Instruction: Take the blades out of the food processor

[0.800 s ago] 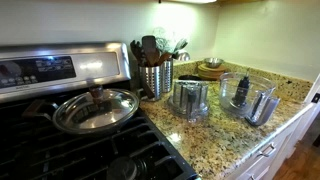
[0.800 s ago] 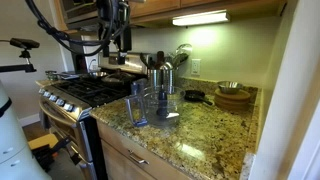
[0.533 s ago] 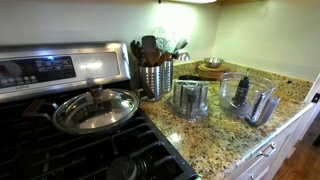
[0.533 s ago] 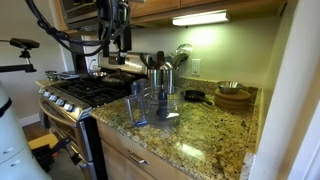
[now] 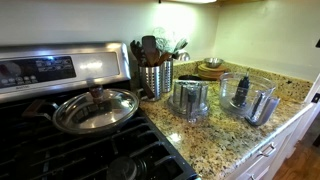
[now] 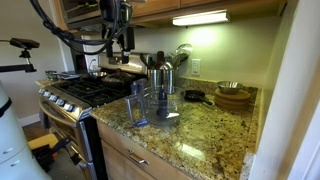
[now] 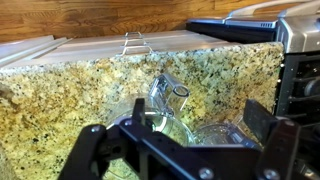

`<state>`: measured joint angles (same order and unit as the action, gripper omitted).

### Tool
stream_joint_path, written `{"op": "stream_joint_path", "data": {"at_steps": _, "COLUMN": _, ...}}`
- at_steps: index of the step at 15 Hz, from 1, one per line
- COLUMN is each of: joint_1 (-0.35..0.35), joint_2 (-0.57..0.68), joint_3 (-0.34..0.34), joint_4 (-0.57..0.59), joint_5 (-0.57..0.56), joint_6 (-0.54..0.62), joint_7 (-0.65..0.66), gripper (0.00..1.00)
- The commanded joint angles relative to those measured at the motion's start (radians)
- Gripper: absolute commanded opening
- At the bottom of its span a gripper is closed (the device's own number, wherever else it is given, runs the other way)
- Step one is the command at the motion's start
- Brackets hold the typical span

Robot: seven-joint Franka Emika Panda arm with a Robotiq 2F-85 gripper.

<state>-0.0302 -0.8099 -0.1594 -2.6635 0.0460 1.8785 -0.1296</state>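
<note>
The top of the dark blade shaft (image 5: pixel 244 80) inside the clear food processor bowl is next, and my gripper needs to go there and close on it.
The clear food processor bowl (image 5: pixel 250 98) stands on the granite counter with the dark blade shaft (image 5: pixel 243 92) upright inside it. A second clear processor part (image 5: pixel 190 98) stands to its left. In an exterior view the bowl (image 6: pixel 166 103) sits near the counter's front edge. My gripper (image 6: pixel 118 40) hangs high above the counter, over the bowl. In the wrist view my gripper (image 7: pixel 180 132) is open and empty, and the clear bowl (image 7: pixel 215 135) and the lid with its feed tube (image 7: pixel 168 93) lie far below between the fingers.
A pan with a glass lid (image 5: pixel 95 108) sits on the stove. A steel utensil holder (image 5: pixel 155 78) stands behind the processor parts. Wooden bowls (image 5: pixel 210 69) are at the back of the counter (image 5: pixel 215 135). Cabinets hang overhead (image 6: pixel 180 8).
</note>
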Motion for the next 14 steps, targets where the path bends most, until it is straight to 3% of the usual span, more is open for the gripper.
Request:
{"op": "stream_joint_path", "data": {"at_steps": 1, "joint_1": -0.014, "joint_2": 0.138, "joint_3": 0.04, "joint_4": 0.068, "joint_5": -0.009, "joint_6": 0.096, "joint_7": 0.039, "gripper": 1.0}}
{"op": "stream_joint_path", "data": {"at_steps": 8, "joint_1": -0.019, "joint_2": 0.444, "joint_3": 0.081, "joint_4": 0.217, "joint_5": -0.04, "joint_6": 0.291, "joint_7": 0.072, "gripper": 1.0}}
{"op": "stream_joint_path", "data": {"at_steps": 14, "joint_1": -0.019, "joint_2": 0.626, "joint_3": 0.089, "joint_4": 0.313, "joint_5": -0.073, "joint_6": 0.38, "joint_7": 0.119, "gripper": 1.0}}
